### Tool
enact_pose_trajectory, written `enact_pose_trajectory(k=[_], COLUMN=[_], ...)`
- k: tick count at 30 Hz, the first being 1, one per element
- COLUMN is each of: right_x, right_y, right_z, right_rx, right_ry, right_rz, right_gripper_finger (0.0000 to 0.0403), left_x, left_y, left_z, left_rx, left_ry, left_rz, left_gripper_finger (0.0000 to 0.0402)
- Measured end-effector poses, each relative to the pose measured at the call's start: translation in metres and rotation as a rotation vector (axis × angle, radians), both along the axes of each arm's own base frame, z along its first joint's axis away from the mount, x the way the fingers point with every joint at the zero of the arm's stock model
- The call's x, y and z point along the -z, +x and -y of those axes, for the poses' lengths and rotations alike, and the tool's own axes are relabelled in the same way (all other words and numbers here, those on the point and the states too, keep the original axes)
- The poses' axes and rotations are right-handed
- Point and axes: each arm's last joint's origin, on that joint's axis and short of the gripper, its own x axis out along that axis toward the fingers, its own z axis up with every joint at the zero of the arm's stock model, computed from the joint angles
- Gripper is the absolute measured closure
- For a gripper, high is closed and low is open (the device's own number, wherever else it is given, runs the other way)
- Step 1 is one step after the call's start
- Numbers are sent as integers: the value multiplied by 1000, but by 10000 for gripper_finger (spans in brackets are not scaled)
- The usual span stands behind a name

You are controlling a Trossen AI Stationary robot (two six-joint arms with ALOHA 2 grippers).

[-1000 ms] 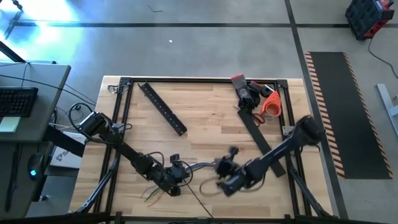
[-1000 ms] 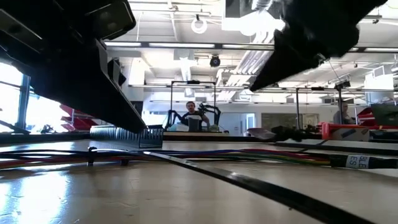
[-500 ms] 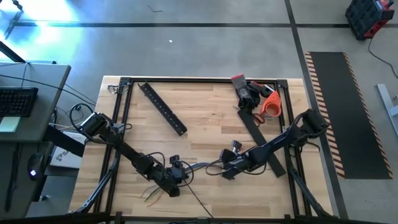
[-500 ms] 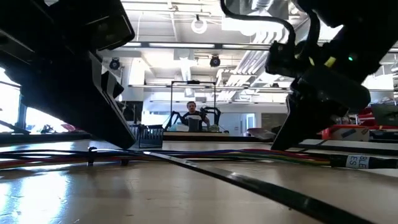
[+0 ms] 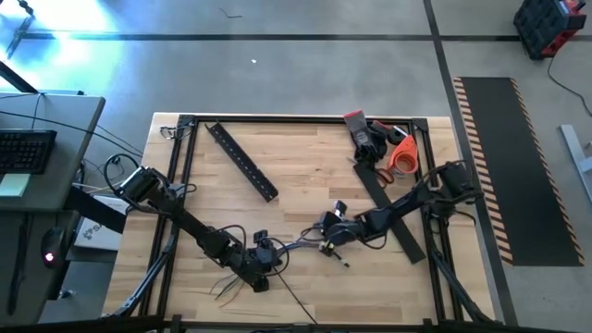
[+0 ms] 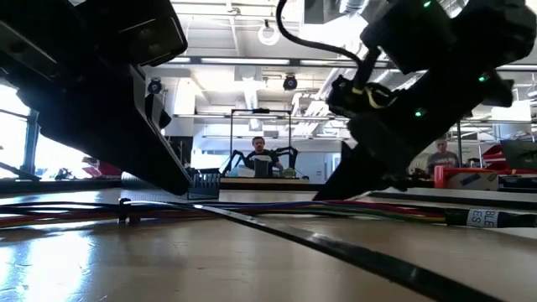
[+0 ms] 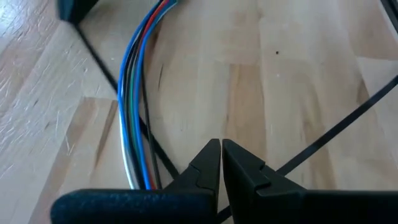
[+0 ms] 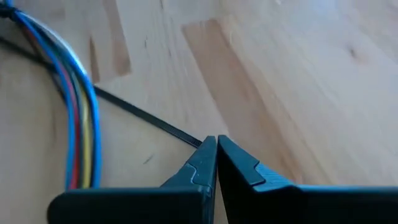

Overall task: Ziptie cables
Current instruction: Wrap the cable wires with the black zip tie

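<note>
I will release the ziptie strap from my right gripper on the bare wood (image 5: 312,222) just beyond that gripper's fingers, pointing away from the cables.
The cables (image 5: 294,247) are a bundle of thin blue, red, green and yellow wires lying flat on the wooden table between my two grippers; they also show in the left wrist view (image 7: 135,93) and the right wrist view (image 8: 79,124). A thin black ziptie strap (image 8: 149,121) runs across the wood to my right gripper (image 8: 216,144), which is shut at the bundle's right end (image 5: 328,233). My left gripper (image 7: 221,148) is shut at the bundle's left end (image 5: 264,262). Black straps (image 7: 336,127) pass under it. My right gripper pinches the ziptie strap at its end (image 8: 194,139) between its fingertips, slanting down from the table's right. The strap lies along the table toward the cables. My left gripper is shut low over the table; whether it touches the strap running beneath its fingers, I cannot tell.
A flat black perforated bar (image 5: 242,162) lies at the table's far left. A second black bar (image 5: 388,208), an orange tape roll (image 5: 403,155), scissors and a red-handled tool sit at the far right. A loose strap (image 5: 296,301) trails toward the near edge. People stand beyond the table.
My right gripper has swung from near the table's near edge toward the far edge and a little left, coming down at the right end of the cable bundle. The left arm has kept still.
</note>
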Motion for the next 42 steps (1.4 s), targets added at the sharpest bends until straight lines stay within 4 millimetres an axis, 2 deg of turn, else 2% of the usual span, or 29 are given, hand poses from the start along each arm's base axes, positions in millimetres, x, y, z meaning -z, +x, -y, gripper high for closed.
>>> enact_pose_trajectory(k=[8,17,20,23,27,34,42], right_x=[1,-1,-5,-9,-11,-12,-12], right_y=[8,17,23,26,28,29,29], right_z=[26,50,50,49,50,51,51], right_rx=[-36,-225,-370,-436,-457,-452,-433], right_ry=[-101,-178,-242,-294,-316,-314,-300], right_rz=[-28,-94,-145,-216,-274,-276,-272], right_gripper_finger=[403,403,403,403,403,403,403], left_x=[0,1,3,4,5,-2,1], left_y=[0,0,-1,-2,-3,1,4], left_z=[1,-1,-3,-4,-4,-3,-14], left_rx=[-3,-31,-43,-56,-63,-113,-127], left_ry=[-29,-50,-54,-53,-49,8,4], left_rz=[-5,-14,-44,-64,-67,-38,-121], left_gripper_finger=[401,401,401,401,401,401,402])
